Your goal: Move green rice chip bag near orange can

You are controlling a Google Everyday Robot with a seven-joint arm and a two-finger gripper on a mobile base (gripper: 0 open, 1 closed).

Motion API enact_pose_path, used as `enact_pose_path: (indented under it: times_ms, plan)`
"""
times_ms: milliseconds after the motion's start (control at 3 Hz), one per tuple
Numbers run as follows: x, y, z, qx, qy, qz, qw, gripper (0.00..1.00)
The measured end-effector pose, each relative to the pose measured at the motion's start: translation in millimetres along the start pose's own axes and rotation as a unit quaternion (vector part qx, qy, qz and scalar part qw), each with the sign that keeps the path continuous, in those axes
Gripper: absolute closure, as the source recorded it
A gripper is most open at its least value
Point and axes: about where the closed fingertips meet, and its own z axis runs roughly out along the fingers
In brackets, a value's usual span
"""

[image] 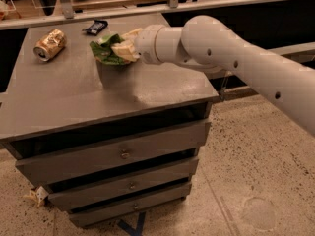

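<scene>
I should set the green rice chip bag down with my gripper beside the orange can, in front of the black wrapper bar (85, 40).
The green rice chip bag (107, 49) is bright green with white patches, crumpled, and held above the grey cabinet top (74, 97); its shadow lies on the surface below it. My gripper (124, 47) is shut on the bag's right side, at the end of the white arm reaching in from the right. The orange can (49, 44) lies on its side at the back left of the top, well to the left of the bag.
A small black wrapper bar (95, 27) lies at the back edge behind the bag. The cabinet has three drawers (123, 154) in front. A rail (147, 8) runs behind the cabinet. Speckled floor lies to the right.
</scene>
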Motion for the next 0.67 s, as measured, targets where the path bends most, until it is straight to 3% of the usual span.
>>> enact_pose_path:
  times_ms: [667]
  plan:
    - [-23.5, -19.8, 40.7, 0.001, -0.03, -0.027, 0.9992, 1.0]
